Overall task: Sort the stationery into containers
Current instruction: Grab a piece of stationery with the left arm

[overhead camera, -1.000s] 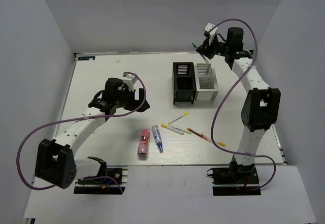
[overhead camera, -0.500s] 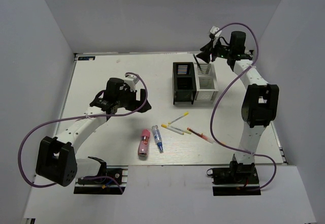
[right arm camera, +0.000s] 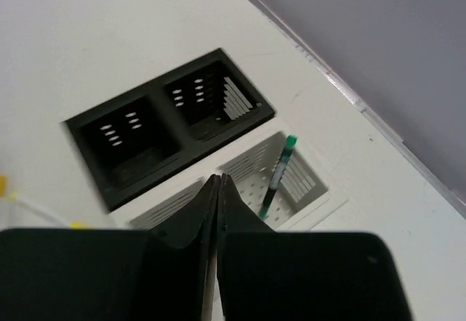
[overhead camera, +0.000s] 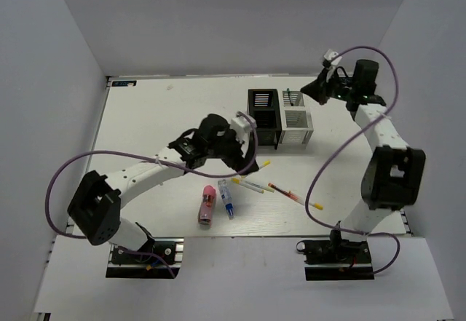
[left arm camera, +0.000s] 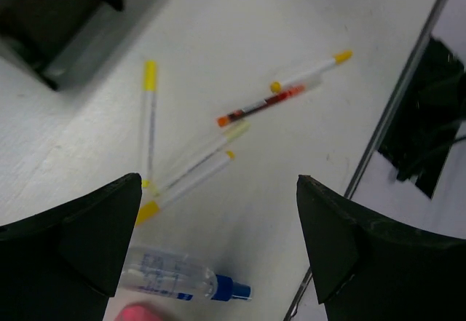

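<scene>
The robot's left gripper needs to next move to the red pen and close on its dark body (overhead camera: 281,191) (left arm camera: 255,108), between the orange end and the clear cap.
Several thin pens (overhead camera: 256,185) lie scattered on the table, seen close in the left wrist view as yellow-ended pens (left arm camera: 191,176) and a red pen (left arm camera: 259,105). A stubby pink tube (overhead camera: 207,204) and a clear blue-tipped tube (overhead camera: 226,198) lie left of them. My left gripper (overhead camera: 234,159) hovers open above the pens and tubes, its jaws (left arm camera: 218,241) wide with nothing between them. The black container (overhead camera: 263,111) and white container (overhead camera: 297,119) stand side by side. A green-ended pen (right arm camera: 277,177) leans inside the white box. My right gripper (overhead camera: 314,88) is shut and empty, up and to the right of the white box.
The table's front edge strip (left arm camera: 397,102) runs close to the pens, with the right arm's base beyond it. The right arm's purple cable (overhead camera: 331,153) loops over the table's right side. White walls enclose the table.
My right gripper let the green-ended pen drop into the white box, drew back to the right and shut. My left arm swung right, from the table's left side to above the pens.
</scene>
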`<control>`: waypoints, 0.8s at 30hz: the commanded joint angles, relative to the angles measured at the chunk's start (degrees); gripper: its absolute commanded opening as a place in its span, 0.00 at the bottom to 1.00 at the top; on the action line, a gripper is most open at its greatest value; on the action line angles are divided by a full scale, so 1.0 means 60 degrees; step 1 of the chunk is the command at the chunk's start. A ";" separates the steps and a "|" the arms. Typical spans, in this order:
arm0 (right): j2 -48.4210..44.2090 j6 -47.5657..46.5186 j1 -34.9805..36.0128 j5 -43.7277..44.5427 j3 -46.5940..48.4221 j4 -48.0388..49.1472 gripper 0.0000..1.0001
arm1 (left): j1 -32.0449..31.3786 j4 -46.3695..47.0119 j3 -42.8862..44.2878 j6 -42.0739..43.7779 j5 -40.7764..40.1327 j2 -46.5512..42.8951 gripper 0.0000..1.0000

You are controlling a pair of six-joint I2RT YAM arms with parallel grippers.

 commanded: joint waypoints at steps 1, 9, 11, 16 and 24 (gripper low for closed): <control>-0.2398 -0.1703 -0.0245 -0.1245 -0.0867 -0.1810 0.00 | -0.1249 0.0028 0.0379 0.1335 -0.0244 0.0330 0.95; -0.4773 -0.2691 -0.0933 -0.1772 -0.3021 -0.3557 0.29 | -0.3213 -0.0746 0.2326 0.3824 -0.1577 0.2963 0.77; -0.4993 -0.3042 -0.1080 -0.2007 -0.3284 -0.4171 0.29 | -0.3403 -0.0997 0.2954 0.4236 -0.1945 0.3478 0.76; -0.5506 -0.3906 -0.1563 -0.2623 -0.3506 -0.5431 0.29 | -0.3491 -0.2607 0.4668 0.5278 -0.1536 0.5132 0.74; -0.6166 -0.4433 -0.2047 -0.2945 -0.3609 -0.6164 0.29 | -0.3492 -0.2725 0.5008 0.5687 -0.1726 0.5910 0.57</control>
